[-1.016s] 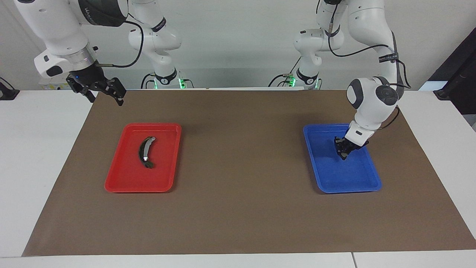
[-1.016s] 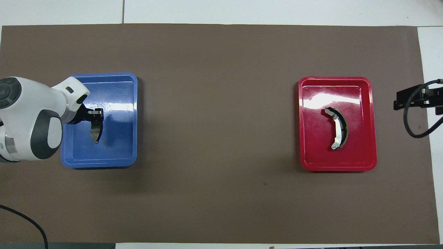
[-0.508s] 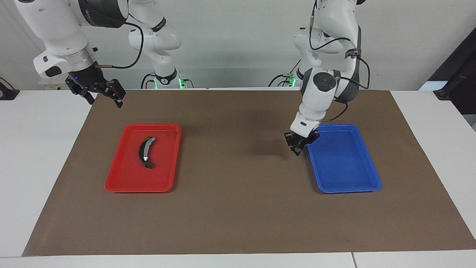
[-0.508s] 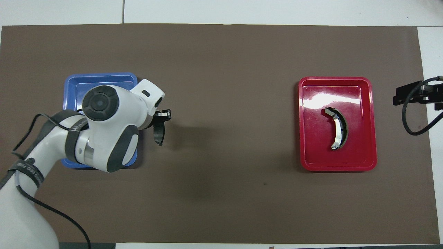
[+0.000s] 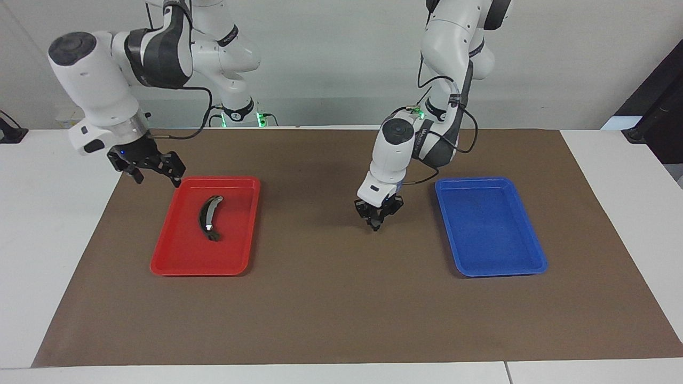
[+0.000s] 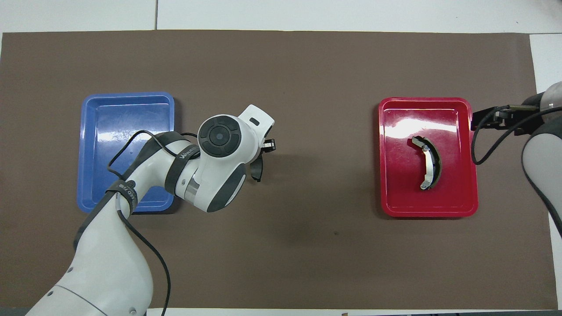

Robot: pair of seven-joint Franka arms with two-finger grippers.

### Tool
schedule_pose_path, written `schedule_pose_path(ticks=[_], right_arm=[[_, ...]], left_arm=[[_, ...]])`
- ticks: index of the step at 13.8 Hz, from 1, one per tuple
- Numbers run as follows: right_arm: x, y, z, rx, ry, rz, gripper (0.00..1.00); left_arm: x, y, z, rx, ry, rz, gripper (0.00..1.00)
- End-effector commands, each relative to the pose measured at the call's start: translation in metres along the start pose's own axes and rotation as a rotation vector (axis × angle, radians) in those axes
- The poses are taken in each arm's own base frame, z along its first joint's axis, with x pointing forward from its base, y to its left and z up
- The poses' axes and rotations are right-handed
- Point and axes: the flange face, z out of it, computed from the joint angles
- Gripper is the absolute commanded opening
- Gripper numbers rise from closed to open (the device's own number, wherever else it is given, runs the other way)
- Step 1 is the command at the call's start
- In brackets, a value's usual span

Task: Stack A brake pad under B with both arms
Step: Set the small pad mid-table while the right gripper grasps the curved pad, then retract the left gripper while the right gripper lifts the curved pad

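The robot's right gripper should next move to the middle of B [image 6: 432, 161] in the red tray and close there.
The short dark grey brake pad A [image 6: 257, 169] hangs in my left gripper [image 5: 376, 217], which is shut on it over the brown mat between the two trays, beside the blue tray [image 5: 491, 234]. The gripper also shows in the overhead view [image 6: 262, 153], partly under its own arm. B, the long dark crescent with a silver strip [image 5: 209, 217], lies in the red tray [image 5: 176, 264]; it also shows in the overhead view [image 6: 428, 169]. My right gripper [image 5: 153, 169] is open and empty, raised over the mat beside the red tray's outer edge.
The blue tray [image 6: 127, 118] holds nothing. The red tray [image 6: 390, 206] holds only B. A brown mat [image 5: 341, 309] covers the table between and around the trays. The left arm's elbow hangs over part of the blue tray in the overhead view.
My left gripper lifted pad A out of the blue tray and carried it toward the table's middle. My right gripper came down and closer to the red tray.
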Motion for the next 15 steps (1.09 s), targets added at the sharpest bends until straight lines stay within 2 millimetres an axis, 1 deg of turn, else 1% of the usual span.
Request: schedule_pose_path(ticks=[1,2,3,4,5,7,8,9,10,13,14,15], right_arm=[[-0.016,-0.013,0.063,0.035,0.031,-0.073,1.0],[-0.022,-0.014,0.083,0.034,0.058,-0.094,1.0],[-0.028,-0.014,0.105,0.033,0.064,-0.097,1.0],[-0.036,-0.023,0.121,0.033,0.069,-0.114,1.0],[-0.044,-0.031,0.135,0.032,0.066,-0.138,1.0],[-0.046,-0.028,0.163,0.025,0.055,-0.208,1.0],[-0.047,-0.026,0.169,0.022,0.052,-0.226,1.0],[-0.048,-0.025,0.177,0.021,0.037,-0.239,1.0],[-0.048,-0.024,0.189,0.018,0.025,-0.247,1.0],[-0.047,-0.023,0.192,0.017,0.028,-0.246,0.99],[-0.047,-0.023,0.192,0.017,0.026,-0.246,0.98],[-0.049,-0.021,0.194,0.017,0.02,-0.244,0.97]], left_arm=[[0.001,0.018,0.011,-0.031,0.043,0.006,0.36],[0.003,0.016,0.01,-0.03,0.044,-0.001,0.65],[0.005,0.015,0.009,-0.033,0.047,-0.021,0.88],[0.008,0.011,0.004,-0.033,0.05,-0.036,0.97],[0.012,0.003,-0.013,-0.038,0.058,-0.05,0.99],[0.023,-0.022,-0.046,-0.022,0.052,-0.087,0.99],[0.022,-0.036,-0.064,0.003,0.026,-0.096,0.99],[0.025,-0.058,-0.084,0.036,-0.007,-0.113,0.99],[0.025,-0.072,-0.096,0.06,-0.037,-0.096,0.99],[0.037,-0.129,-0.131,0.1,-0.101,-0.039,0.99],[0.04,-0.148,-0.143,0.105,-0.114,-0.024,0.99],[0.045,-0.173,-0.156,0.108,-0.124,-0.025,0.99]])
